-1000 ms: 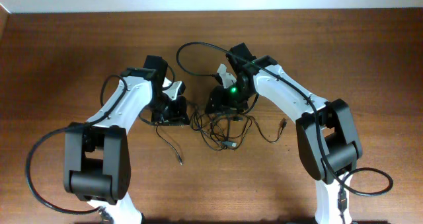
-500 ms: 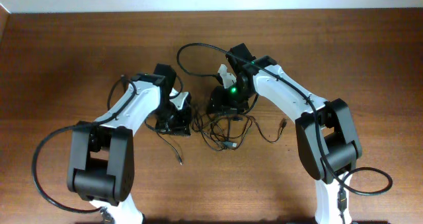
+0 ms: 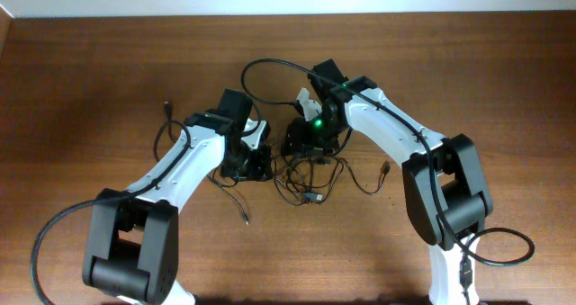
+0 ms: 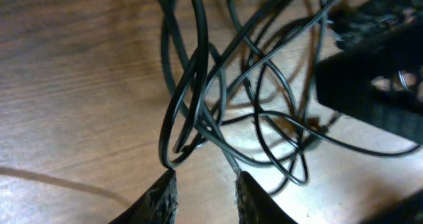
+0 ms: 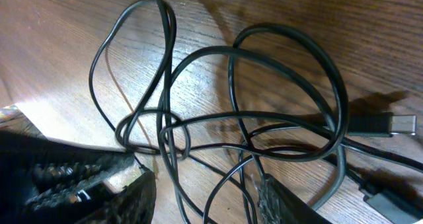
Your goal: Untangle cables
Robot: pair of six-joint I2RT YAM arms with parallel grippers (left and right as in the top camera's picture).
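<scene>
Next, I move my left gripper over, as the end of the cable loop is off-center ahead of its open fingers, and grip the loop [image 4: 165, 133] before pulling it from the tangle.
The cables [image 3: 308, 175] are thin black wires looped into one tangle on the wooden table between my two grippers. My left gripper [image 3: 255, 164] is at the tangle's left edge. In the left wrist view it [image 4: 205, 184] is open, and a cable loop [image 4: 188, 118] ends just ahead of its left fingertip [image 4: 165, 187]. My right gripper [image 3: 301, 145] hovers over the tangle's top. In the right wrist view it [image 5: 208, 194] is open, with several strands [image 5: 198, 138] running between its fingers. A USB plug [image 5: 390, 125] lies at the right.
A loose cable tail [image 3: 236, 201] trails down-left from the tangle, and a plug end [image 3: 385, 168] lies to its right. A thick black cord [image 3: 270, 64] arcs over the right arm. Thick cords loop by both arm bases [image 3: 49, 233].
My left gripper has moved right, up to the left edge of the tangle. The right arm and the tangle have stayed in place.
</scene>
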